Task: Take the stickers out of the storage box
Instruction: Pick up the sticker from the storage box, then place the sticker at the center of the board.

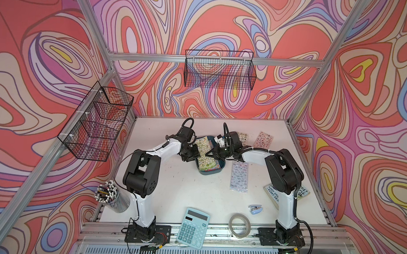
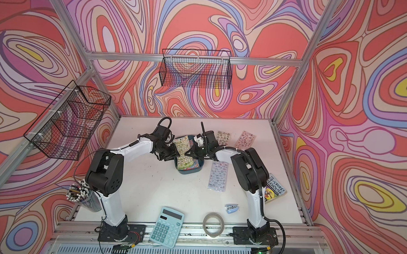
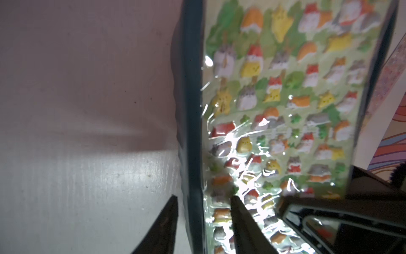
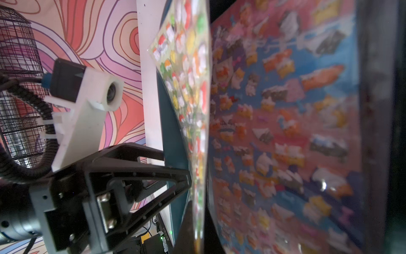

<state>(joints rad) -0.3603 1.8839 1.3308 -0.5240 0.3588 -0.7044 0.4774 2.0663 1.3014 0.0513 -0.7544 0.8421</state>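
Observation:
I should let go of the green stickers sheet with my right gripper on the table [image 1: 254, 170] between the purple sheet and the paperback book.
The teal storage box [image 1: 213, 172] sits mid-table between both arms. A green stickers sheet [image 1: 203, 146] rises tilted out of it, and my right gripper [image 1: 209, 153] is shut on its edge. The right wrist view shows that sheet [image 4: 189, 77] edge-on between the closed jaws [image 4: 197, 211], above a pink and blue sheet [image 4: 285, 110] still lying in the box. My left gripper [image 3: 204, 196] is open and straddles the box wall [image 3: 190, 88], one finger outside over the table, the other over the green sheet [image 3: 285, 88]. Three stickers sheets lie on the table: purple [image 1: 239, 175], pink [image 1: 263, 140] and beige [image 1: 243, 138].
A calculator [image 1: 193, 227], tape roll [image 1: 239, 225] and blue stapler [image 1: 255, 208] lie near the front edge. A paperback book [image 2: 275, 188] lies behind the right arm. A cup of pencils [image 1: 111, 196] stands front left. Wire baskets [image 1: 95, 123] [image 1: 219, 70] hang on the walls.

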